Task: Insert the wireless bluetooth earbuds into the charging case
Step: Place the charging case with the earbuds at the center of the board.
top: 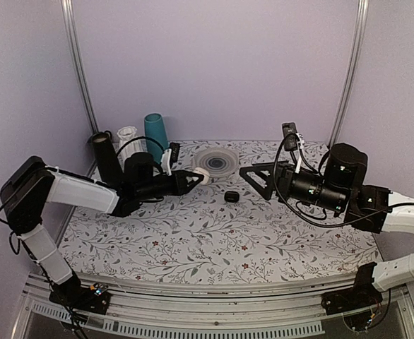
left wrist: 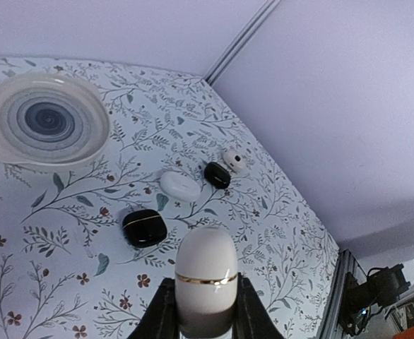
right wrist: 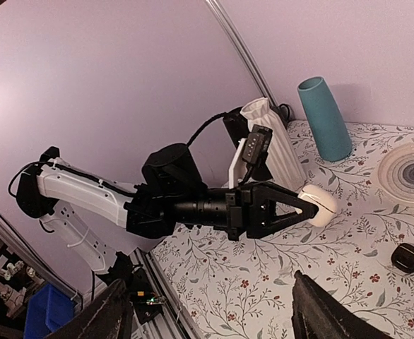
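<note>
Next, my left gripper puts the cream-white charging case down beside the black case, in front of the grey plate (top: 207, 197) (left wrist: 67, 261). The cream-white case is still held above the table.
My left gripper (top: 198, 178) is shut on the cream-white charging case (left wrist: 205, 272), closed, with a gold seam band, and holds it above the table. The case also shows in the right wrist view (right wrist: 320, 205). Past it on the floral table lie a black case (left wrist: 144, 227), a small white oval object (left wrist: 180, 186), a black earbud (left wrist: 217, 174) and a white earbud (left wrist: 234, 159). My right gripper (top: 255, 182) is open and empty, hovering right of the black case (top: 230, 196); its fingers (right wrist: 115, 314) frame the right wrist view.
A ringed grey plate (top: 216, 160) sits at the back middle. A black vase (top: 107, 157), a ribbed white vase (top: 128, 138) and a teal vase (top: 155, 134) stand at the back left. Lilac walls close in the back and sides.
</note>
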{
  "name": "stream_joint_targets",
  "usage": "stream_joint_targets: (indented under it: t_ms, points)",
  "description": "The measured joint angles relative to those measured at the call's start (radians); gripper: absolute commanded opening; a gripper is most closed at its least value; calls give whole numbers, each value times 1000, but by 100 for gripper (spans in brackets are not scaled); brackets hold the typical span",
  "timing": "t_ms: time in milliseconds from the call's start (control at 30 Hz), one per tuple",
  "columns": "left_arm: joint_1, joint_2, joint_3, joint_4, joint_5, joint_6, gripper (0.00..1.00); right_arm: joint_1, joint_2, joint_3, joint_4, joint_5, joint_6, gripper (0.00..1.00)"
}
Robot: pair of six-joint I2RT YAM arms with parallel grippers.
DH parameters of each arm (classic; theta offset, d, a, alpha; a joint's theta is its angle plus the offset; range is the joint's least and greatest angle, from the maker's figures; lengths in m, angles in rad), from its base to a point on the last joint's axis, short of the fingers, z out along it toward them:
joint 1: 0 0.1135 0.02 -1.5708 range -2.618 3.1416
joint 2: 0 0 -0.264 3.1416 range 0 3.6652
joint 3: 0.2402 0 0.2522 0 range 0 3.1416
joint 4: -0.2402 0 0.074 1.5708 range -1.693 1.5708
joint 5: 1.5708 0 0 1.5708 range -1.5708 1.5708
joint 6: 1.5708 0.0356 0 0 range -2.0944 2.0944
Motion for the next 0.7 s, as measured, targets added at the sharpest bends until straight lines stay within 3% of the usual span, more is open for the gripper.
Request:
stream_joint_targets:
  t_ms: [333, 700]
  points:
    - [41, 308, 193, -104, -2, -31, 0, -3, -69, -14, -55, 24, -3, 79]
    - [42, 492, 356, -226, -67, -32, 0, -7, -123, -22, -91, 32, -8, 80]
